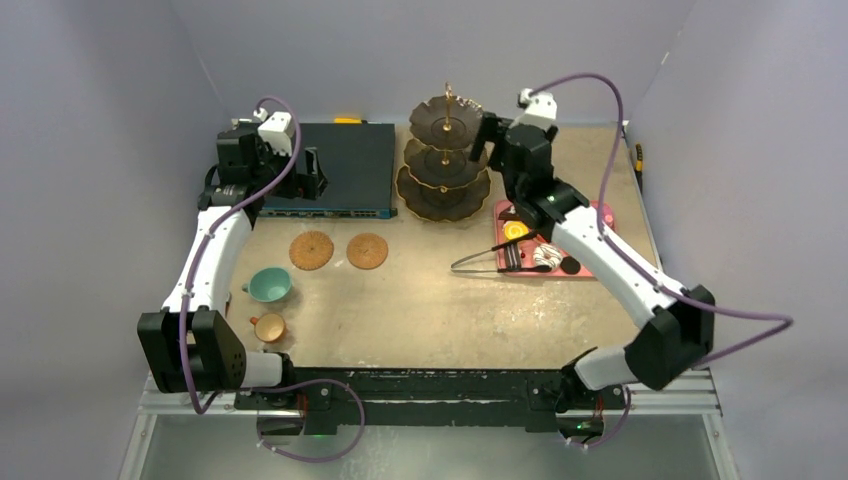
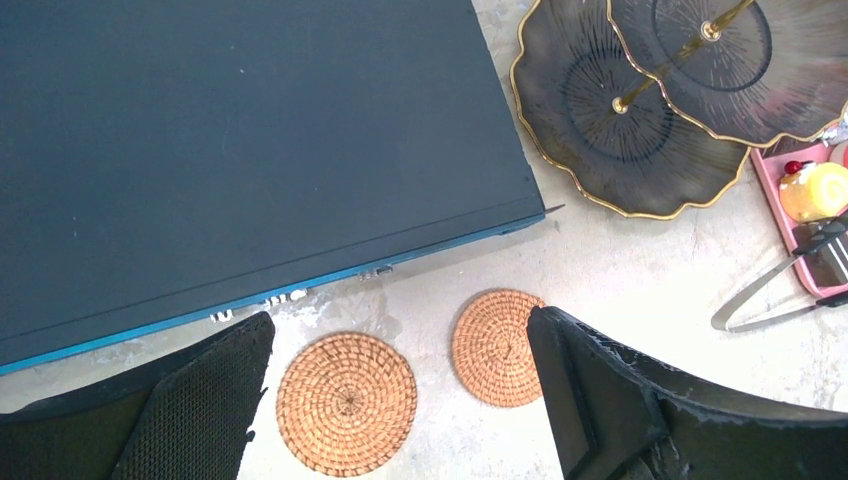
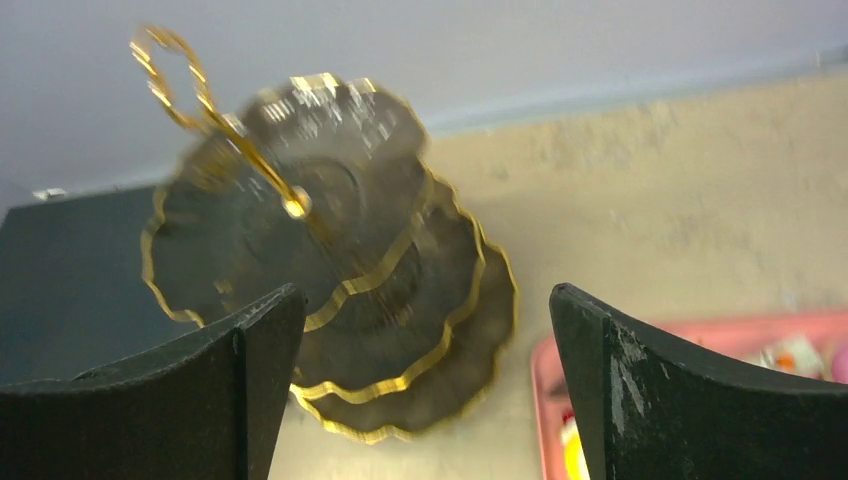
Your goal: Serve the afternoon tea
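I should next use my right gripper to grab the tongs by the arm nearer the dark stand, where the black tip meets the metal (image 1: pixel 495 248).
The dark three-tier stand (image 1: pixel 443 160) with its gold rod stands at the back centre, its tiers bare; it also shows in the left wrist view (image 2: pixel 640 120) and, blurred, in the right wrist view (image 3: pixel 380 280). Two woven coasters (image 1: pixel 311 250) (image 1: pixel 367 250) lie left of centre and appear below my left gripper (image 2: pixel 346 402) (image 2: pixel 495 345). The teal cup (image 1: pixel 270 286) and tan cup (image 1: pixel 269 327) stand near the left front. Toy cakes (image 1: pixel 515 230) sit on the pink tray (image 1: pixel 600 215). My left gripper (image 1: pixel 310 175) (image 2: pixel 400 330) is open and empty. My right gripper (image 1: pixel 487 135) (image 3: pixel 425 300) is open and empty beside the stand.
A dark blue flat box (image 1: pixel 325 165) (image 2: pixel 250 150) lies at the back left under my left gripper. Black-tipped metal tongs (image 1: pixel 490 262) (image 2: pixel 770 300) rest across the tray's left edge. Grey walls close in the back and sides.
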Motion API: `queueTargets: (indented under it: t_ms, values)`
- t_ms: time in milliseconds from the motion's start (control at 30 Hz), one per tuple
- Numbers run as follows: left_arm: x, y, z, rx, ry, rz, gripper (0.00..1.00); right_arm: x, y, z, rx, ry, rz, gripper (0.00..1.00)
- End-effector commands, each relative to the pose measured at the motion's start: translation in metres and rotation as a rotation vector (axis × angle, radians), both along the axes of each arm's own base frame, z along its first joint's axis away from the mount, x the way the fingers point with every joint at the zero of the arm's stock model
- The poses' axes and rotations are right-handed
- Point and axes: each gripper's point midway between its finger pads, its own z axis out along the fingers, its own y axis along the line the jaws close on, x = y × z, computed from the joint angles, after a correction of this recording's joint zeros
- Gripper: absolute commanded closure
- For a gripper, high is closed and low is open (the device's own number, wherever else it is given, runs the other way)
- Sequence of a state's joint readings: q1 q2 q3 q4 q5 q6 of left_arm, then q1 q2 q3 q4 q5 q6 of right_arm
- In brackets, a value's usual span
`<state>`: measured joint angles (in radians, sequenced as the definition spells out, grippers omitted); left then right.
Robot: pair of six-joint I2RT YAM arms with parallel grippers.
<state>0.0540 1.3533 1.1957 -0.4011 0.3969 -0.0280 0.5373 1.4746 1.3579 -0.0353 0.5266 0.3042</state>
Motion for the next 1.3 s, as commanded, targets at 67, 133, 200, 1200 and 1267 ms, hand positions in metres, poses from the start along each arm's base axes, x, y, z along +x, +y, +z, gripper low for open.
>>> queueTargets:
  t_ms: [67, 133, 200, 1200, 1267]
  values:
    - [-0.012, -0.003, 0.012, 0.048, -0.023, -0.069, 0.01, -0.087, -0.021, -0.123, 0.057, 0.389, -0.109, 0.11]
    - [-0.014, -0.002, 0.01, 0.06, -0.013, -0.077, 0.01, -0.111, -0.025, -0.154, 0.071, 0.493, -0.143, 0.15]
    - [-0.017, -0.002, 0.01, 0.071, -0.01, -0.086, 0.01, -0.128, -0.03, -0.177, 0.083, 0.566, -0.17, 0.17]
    - [-0.053, -0.025, 0.0, 0.084, 0.027, -0.324, 0.04, -0.092, -0.012, -0.265, 0.078, 0.649, -0.306, 0.42]
    - [-0.055, -0.025, -0.001, 0.09, 0.029, -0.331, 0.04, -0.093, -0.015, -0.267, 0.072, 0.649, -0.318, 0.44]
